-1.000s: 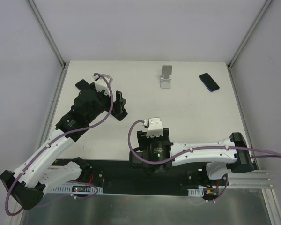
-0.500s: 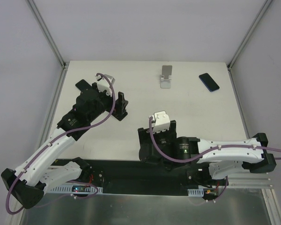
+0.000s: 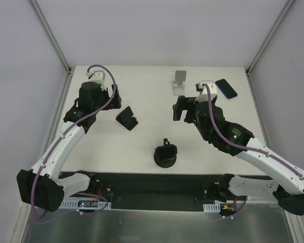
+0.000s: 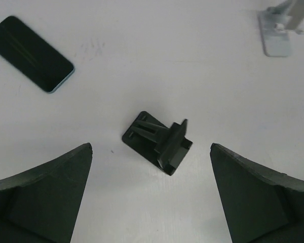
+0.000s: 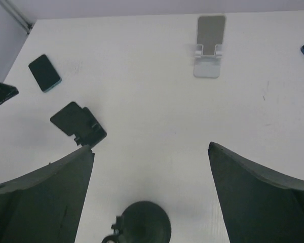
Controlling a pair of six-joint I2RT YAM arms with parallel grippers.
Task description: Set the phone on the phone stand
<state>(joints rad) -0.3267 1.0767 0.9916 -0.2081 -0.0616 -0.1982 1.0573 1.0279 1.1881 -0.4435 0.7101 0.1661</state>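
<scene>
The black wedge stand is next: next my left gripper goes down to it and closes on its upright plate [image 3: 124,114] [image 4: 173,145].
A dark phone [image 4: 30,53] lies flat at the far left of the table, also seen in the right wrist view [image 5: 44,72]. A second, blue-edged phone [image 3: 226,88] lies far right. The silver phone stand [image 3: 180,81] stands upright at the far middle, empty. My left gripper [image 3: 107,98] hovers open over the left side, with the black wedge stand [image 4: 157,142] on the table below its jaws. My right gripper [image 3: 184,110] hangs open just in front of the silver phone stand [image 5: 210,45]. Neither gripper holds anything.
A black wedge-shaped stand [image 3: 126,118] sits left of centre. A round black suction mount [image 3: 165,155] stands near the front middle, also in the right wrist view [image 5: 142,225]. Metal frame posts rise at the table's far corners.
The right arm swung from the front middle up to the silver stand, uncovering the round mount. The left gripper drew back left off the black wedge stand. Both grippers opened wider.
</scene>
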